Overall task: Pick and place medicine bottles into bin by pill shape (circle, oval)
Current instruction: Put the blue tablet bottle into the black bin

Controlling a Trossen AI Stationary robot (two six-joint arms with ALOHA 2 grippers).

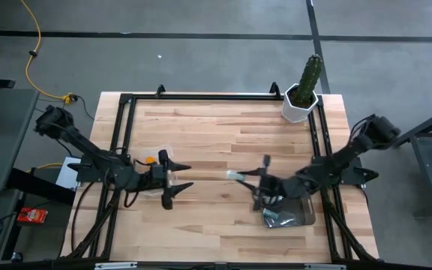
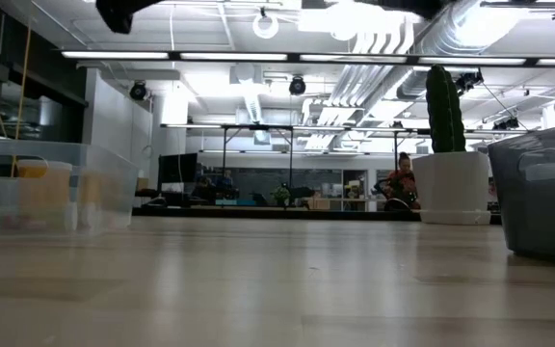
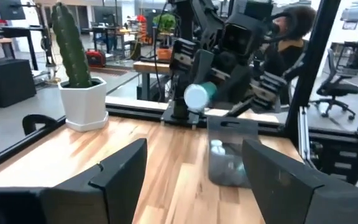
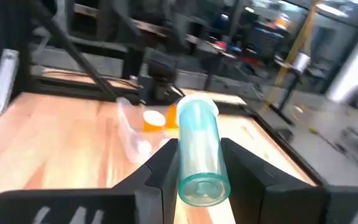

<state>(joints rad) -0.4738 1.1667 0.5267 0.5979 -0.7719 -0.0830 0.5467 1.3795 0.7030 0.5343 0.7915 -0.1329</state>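
My right gripper needs to set the clear-green medicine bottle down next to the bottles in the grey bin's end (image 1: 273, 213) that lies toward the middle of the table.
My right gripper (image 1: 249, 178) is shut on a pale clear-green medicine bottle (image 4: 199, 152) above the table's middle, left of the grey bin (image 1: 289, 215). The bottle's white cap (image 3: 197, 97) faces the left arm. The grey bin holds a few bottles (image 3: 219, 149), some standing upright on its floor. My left gripper (image 1: 182, 177) is open and empty, right of the clear bin (image 1: 153, 154), which holds an orange bottle (image 4: 155, 119). In the low view both bins stand on the table, the clear one (image 2: 46, 193) and the grey one (image 2: 542, 198). My right gripper pinches the bottle's clear body (image 4: 191, 163) between its two fingers (image 4: 160, 168). The fingers come level from the table's right side and lie along the bottle. The bottle is about level and lifted clear of the table, its cap end (image 4: 199, 107) pointing toward the table's left.
A white pot with a green cactus (image 1: 303, 94) stands at the table's far right corner. A black frame (image 1: 122, 135) runs along the table's left, far and right edges. People and office furniture show in the room beyond the table.
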